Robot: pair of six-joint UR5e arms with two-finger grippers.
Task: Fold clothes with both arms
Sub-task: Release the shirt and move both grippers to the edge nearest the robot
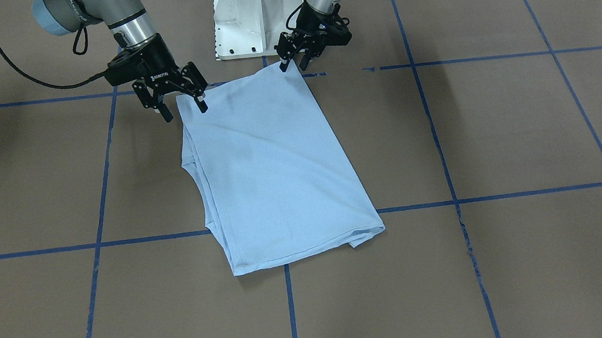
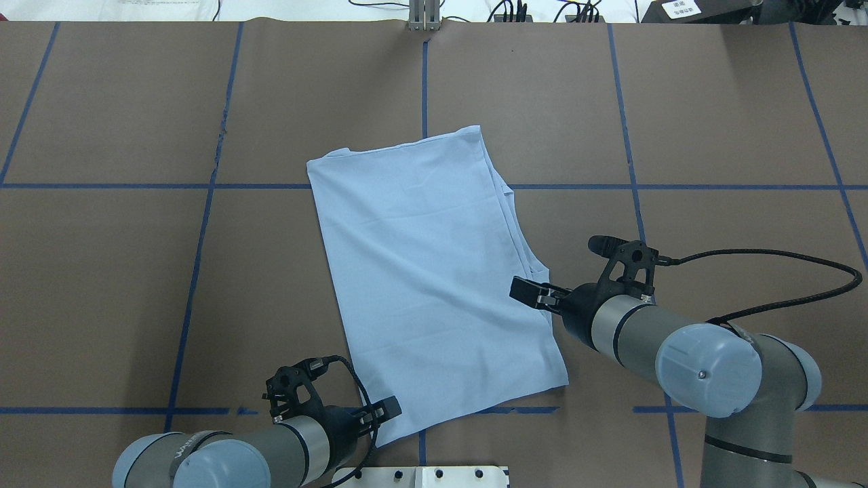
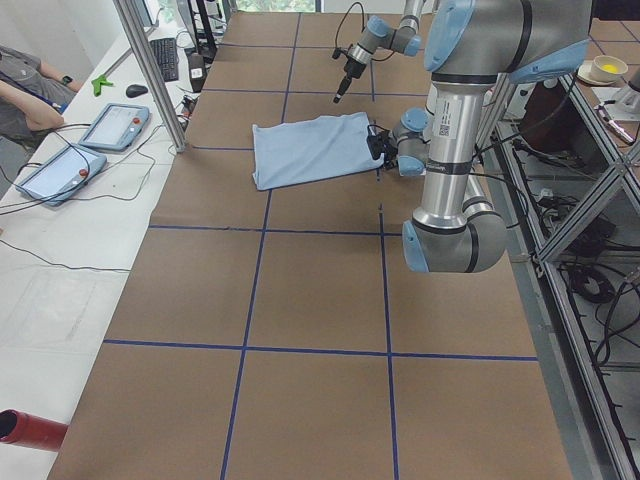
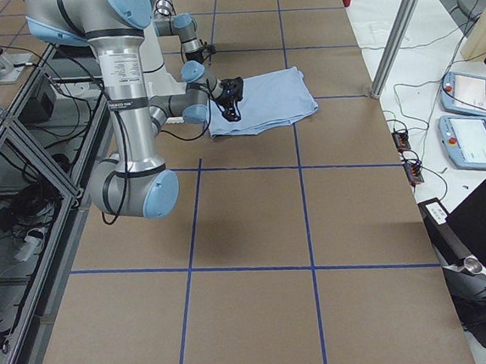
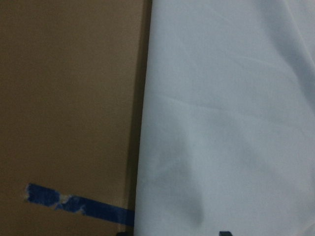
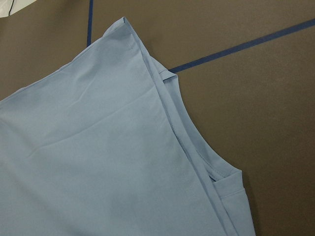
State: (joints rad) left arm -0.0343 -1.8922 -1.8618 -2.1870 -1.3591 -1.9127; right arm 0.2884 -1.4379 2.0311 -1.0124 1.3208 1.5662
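Note:
The robot's right gripper will next grab the light blue T-shirt by its base-side edge [image 1: 208,98], just in from the corner next to the folded sleeve.
The light blue T-shirt [image 1: 273,166] lies folded into a long slanted rectangle on the brown table; its collar shows at the left edge. It also shows in the overhead view [image 2: 427,271] and both wrist views [image 5: 226,113] [image 6: 98,157]. My left gripper [image 1: 294,63] [image 2: 383,411] is low at the shirt's corner nearest my base, jaws apart, holding nothing. My right gripper [image 1: 184,109] [image 2: 529,293] is open and empty, raised over the other near corner by the folded sleeve edge.
The white pedestal base [image 1: 257,15] stands just behind the shirt's near edge. Blue tape lines [image 1: 291,311] grid the brown table. Operator tablets [image 3: 115,125] and a metal post [image 3: 150,70] stand along the far side.

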